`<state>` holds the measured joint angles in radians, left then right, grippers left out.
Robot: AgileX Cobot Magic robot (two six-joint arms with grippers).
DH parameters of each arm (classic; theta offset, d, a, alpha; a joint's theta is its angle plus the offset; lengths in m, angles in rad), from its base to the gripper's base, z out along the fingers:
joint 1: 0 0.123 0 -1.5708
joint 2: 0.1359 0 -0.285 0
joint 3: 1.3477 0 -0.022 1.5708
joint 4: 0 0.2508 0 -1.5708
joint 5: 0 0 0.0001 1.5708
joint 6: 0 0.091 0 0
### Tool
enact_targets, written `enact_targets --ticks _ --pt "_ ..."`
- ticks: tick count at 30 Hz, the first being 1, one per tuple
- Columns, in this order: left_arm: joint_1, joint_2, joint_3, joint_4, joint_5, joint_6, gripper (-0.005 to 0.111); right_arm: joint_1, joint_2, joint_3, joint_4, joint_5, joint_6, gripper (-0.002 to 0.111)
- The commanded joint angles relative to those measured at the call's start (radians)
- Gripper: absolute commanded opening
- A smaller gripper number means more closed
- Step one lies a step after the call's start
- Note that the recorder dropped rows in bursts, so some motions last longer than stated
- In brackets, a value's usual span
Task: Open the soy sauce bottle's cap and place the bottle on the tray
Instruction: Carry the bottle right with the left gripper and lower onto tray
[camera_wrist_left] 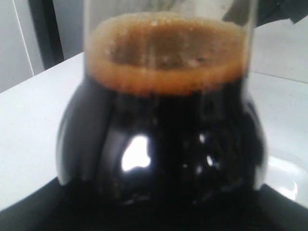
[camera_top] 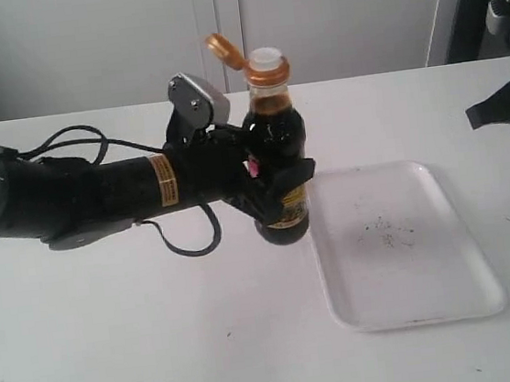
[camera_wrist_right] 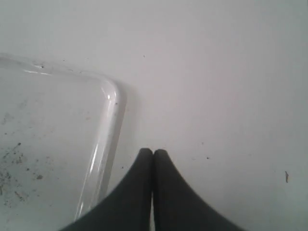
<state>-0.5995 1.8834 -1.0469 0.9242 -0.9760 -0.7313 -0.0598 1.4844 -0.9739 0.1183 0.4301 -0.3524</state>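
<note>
My left gripper releases the soy sauce bottle next on the tray's dark specks point(camera_top: 370, 242), toward the rim nearest the bottle.
The soy sauce bottle point(camera_top: 277, 142) is held upright in the air just left of the tray point(camera_top: 400, 248), its base near the tray's left rim. My left gripper point(camera_top: 277, 184) is shut on the bottle's body around the yellow label. The golden-orange cap point(camera_top: 223, 49) is flipped open and leans back to the left of the white spout point(camera_top: 265, 58). In the left wrist view the bottle point(camera_wrist_left: 163, 125) fills the frame, dark liquid with a foamy brown ring. My right gripper point(camera_wrist_right: 153, 153) is shut and empty, above the table beside a corner of the tray point(camera_wrist_right: 108, 125). In the exterior view it point(camera_top: 477, 113) sits at the far right.
The white table point(camera_top: 162, 349) stretches around the tray. A black cable point(camera_top: 187, 245) loops under the left arm. White cabinet doors point(camera_top: 217, 20) form the background, with a dark upright post point(camera_top: 477, 0) at the back right.
</note>
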Motion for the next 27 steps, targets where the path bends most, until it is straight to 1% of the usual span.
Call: enact_targets --ticks 1,3,4,6,11,16,22,27 --pt "-0.059 -0.02 -0.098 -0.05 -0.013 -0.033 0.0 -0.033 0.044 -0.001 0.021 -0.036 0.006 0.0" --pt "-0.092 -0.007 -0.137 -0.065 -0.001 -0.035 0.0 -0.04 0.061 -0.001 0.024 -0.043 0.009 0.0" --pt "-0.112 0.007 -0.161 -0.074 0.026 -0.038 0.0 -0.042 0.067 -0.001 0.024 -0.046 0.016 0.0" --pt "-0.135 0.032 -0.204 -0.074 0.045 -0.042 0.0 -0.042 0.077 -0.001 0.026 -0.05 0.016 0.0" --pt "-0.167 0.092 -0.279 -0.08 0.052 -0.067 0.0 -0.042 0.077 -0.001 0.045 -0.063 0.016 0.0" --pt "-0.181 0.152 -0.327 -0.08 0.054 -0.088 0.0 -0.042 0.077 -0.001 0.05 -0.081 0.016 0.0" --pt "-0.182 0.211 -0.363 -0.08 0.042 -0.097 0.0 -0.042 0.077 -0.001 0.074 -0.104 0.016 0.0" --pt "-0.182 0.249 -0.391 -0.078 0.008 -0.104 0.0 -0.042 0.079 -0.001 0.084 -0.119 0.016 0.0"
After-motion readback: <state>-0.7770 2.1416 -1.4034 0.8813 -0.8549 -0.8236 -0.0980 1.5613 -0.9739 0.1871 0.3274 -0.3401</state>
